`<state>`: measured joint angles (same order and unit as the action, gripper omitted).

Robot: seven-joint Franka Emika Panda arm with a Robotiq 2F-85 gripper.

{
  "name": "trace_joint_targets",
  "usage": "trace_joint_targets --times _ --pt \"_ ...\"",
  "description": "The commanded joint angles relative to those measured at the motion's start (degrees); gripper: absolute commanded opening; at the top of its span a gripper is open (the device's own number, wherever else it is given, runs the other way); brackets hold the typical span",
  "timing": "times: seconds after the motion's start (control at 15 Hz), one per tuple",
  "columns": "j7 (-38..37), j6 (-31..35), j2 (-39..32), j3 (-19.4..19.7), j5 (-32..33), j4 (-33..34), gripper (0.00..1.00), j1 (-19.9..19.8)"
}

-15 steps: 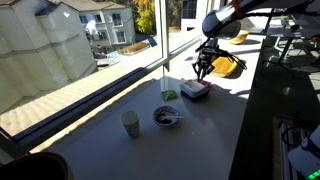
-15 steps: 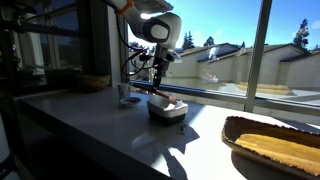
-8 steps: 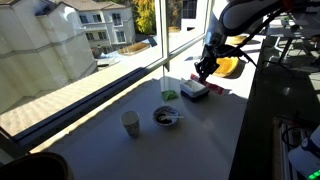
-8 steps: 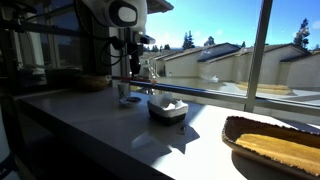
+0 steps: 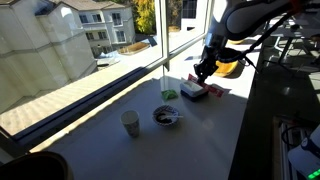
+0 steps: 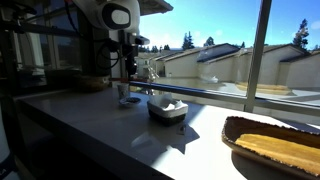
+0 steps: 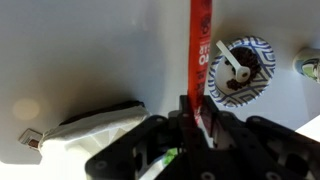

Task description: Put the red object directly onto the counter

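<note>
I need to let go of the red object on the bare counter [image 5: 162, 146] next to the patterned bowl and cup, away from the window. The red object now hangs above the counter.
In the wrist view my gripper [image 7: 197, 108] is shut on the red object [image 7: 198, 45], a long flat red strip that sticks out from between the fingers above the pale counter [image 7: 80, 50]. In both exterior views the gripper [image 5: 203, 70] [image 6: 128, 76] hangs in the air above the counter [image 5: 205, 135] [image 6: 90, 115], beside the small whitish box [image 5: 194, 90] [image 6: 167, 108]. The red strip is in plain sight in exterior view 1 and shows as a thin level strip in exterior view 2.
A patterned bowl [image 7: 240, 72] [image 5: 167, 117] and a cup [image 5: 131, 123] [image 7: 312, 68] stand on the counter near the box [image 7: 95, 128]. A green item [image 5: 171, 95] lies by the window. The yellow-orange tray [image 5: 228, 66] [image 6: 275, 145] sits further along the counter.
The gripper has lifted off the whitish box with the red strip in it and moved sideways away from the box. In the last half second it has barely moved.
</note>
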<state>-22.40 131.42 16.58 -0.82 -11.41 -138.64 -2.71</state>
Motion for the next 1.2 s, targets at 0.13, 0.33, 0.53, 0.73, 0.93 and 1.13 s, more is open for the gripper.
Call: trace_joint_targets --times 0.13,0.33,0.53,0.73,0.93,1.13 --pt "8.0 2.9 -2.6 -3.0 -1.3 2.5 0.04 4.8" --pt "9.4 5.2 -4.8 -7.2 -1.4 4.0 0.04 9.5" --pt "12.6 8.7 -8.0 -10.4 -0.9 5.9 0.04 13.4" --pt "18.6 13.6 -12.8 -12.0 -0.5 7.9 0.04 15.9" --pt "26.1 18.5 -18.6 -13.0 -0.1 9.8 0.04 17.5" --pt "34.4 22.2 -23.8 -14.8 -0.9 11.1 0.04 18.3"
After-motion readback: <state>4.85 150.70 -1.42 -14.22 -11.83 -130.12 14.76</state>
